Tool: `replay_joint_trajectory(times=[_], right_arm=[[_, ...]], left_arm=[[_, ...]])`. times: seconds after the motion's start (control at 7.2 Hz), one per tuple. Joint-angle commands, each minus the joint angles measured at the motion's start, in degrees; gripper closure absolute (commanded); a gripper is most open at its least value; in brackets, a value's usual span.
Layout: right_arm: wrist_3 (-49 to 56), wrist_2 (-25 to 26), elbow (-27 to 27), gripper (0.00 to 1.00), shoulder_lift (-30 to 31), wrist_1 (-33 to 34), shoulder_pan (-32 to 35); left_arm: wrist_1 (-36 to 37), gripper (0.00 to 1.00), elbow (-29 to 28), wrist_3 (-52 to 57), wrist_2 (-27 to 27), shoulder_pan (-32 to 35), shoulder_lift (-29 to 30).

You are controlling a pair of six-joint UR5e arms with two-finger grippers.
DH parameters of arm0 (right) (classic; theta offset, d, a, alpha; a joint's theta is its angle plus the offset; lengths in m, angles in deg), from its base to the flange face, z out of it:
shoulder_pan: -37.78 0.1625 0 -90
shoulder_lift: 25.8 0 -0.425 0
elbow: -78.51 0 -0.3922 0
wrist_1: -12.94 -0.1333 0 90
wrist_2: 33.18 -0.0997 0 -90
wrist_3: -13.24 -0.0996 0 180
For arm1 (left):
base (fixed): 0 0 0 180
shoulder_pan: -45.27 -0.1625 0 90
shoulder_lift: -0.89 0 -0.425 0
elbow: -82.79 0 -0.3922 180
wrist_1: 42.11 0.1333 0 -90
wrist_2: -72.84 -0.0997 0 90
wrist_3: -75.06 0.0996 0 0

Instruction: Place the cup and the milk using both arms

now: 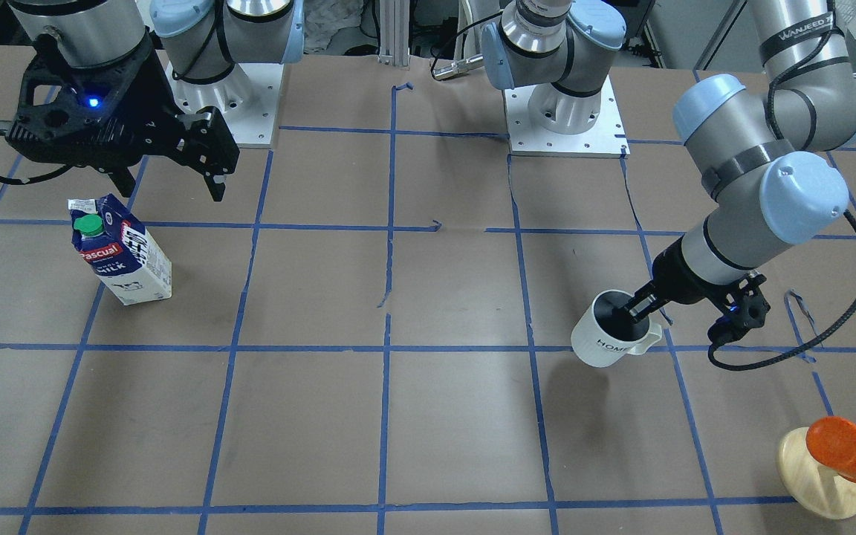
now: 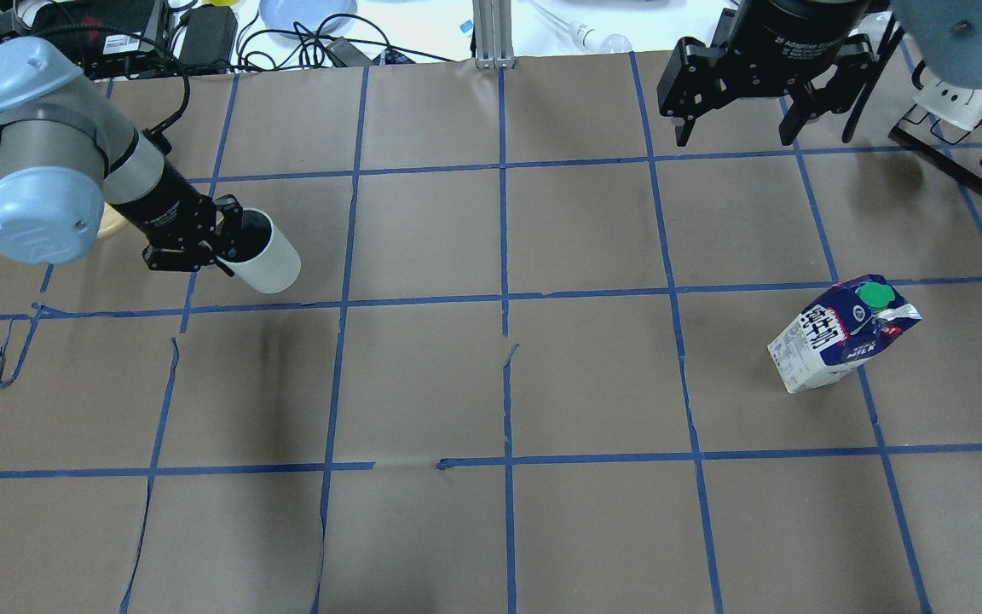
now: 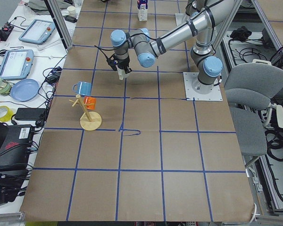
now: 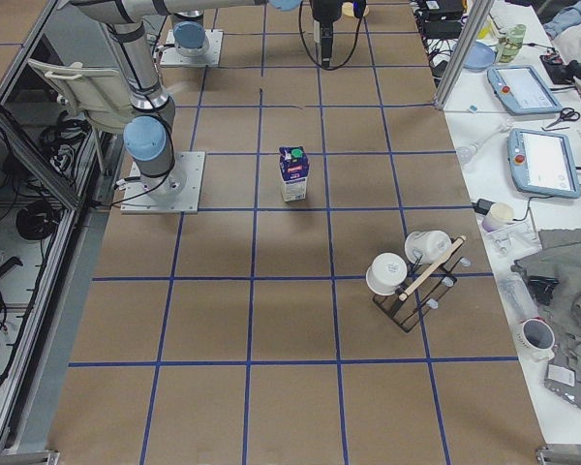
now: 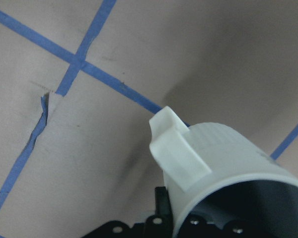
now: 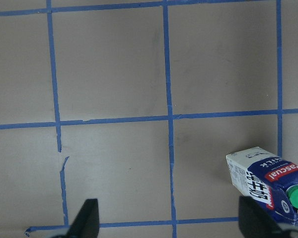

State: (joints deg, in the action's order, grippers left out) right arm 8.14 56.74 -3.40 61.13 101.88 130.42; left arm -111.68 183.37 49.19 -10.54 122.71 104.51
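Note:
The white cup, now hanging tilted above the paper, will be let go by my left gripper on the blue tape crossing at the middle of the table (image 1: 390, 362).
The white cup (image 1: 610, 342) with a dark inside hangs tilted from my left gripper (image 1: 640, 308), which is shut on its rim with one finger inside. It also shows in the overhead view (image 2: 265, 256), and the left wrist view shows its handle and rim (image 5: 228, 163). It appears raised above the paper. The milk (image 1: 122, 253) carton stands upright on the table, also seen from overhead (image 2: 840, 333) and in the right wrist view (image 6: 268, 176). My right gripper (image 1: 172, 189) is open and empty, high above the table and apart from the milk.
An orange cup on a round wooden stand (image 1: 844, 449) stands near the table edge on my left side. A black rack with white cups (image 4: 412, 271) stands on my right side. The arm bases (image 1: 565, 111) are at the table's robot side. The brown paper has small tears.

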Motion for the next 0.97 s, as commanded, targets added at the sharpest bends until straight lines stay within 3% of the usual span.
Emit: replay_joint_trajectory(times=[0.0,0.83], right_arm=[[0.0,0.0,0.0,0.00,0.0,0.0,0.0],[0.0,-0.1,0.0,0.00,-0.1,0.1,0.0]], left_arm=[[-0.2,1.00,-6.0,-11.7,0.1,7.3,1.7],[6.3,1.00,-7.4,-38.7,0.1,24.8,9.5]])
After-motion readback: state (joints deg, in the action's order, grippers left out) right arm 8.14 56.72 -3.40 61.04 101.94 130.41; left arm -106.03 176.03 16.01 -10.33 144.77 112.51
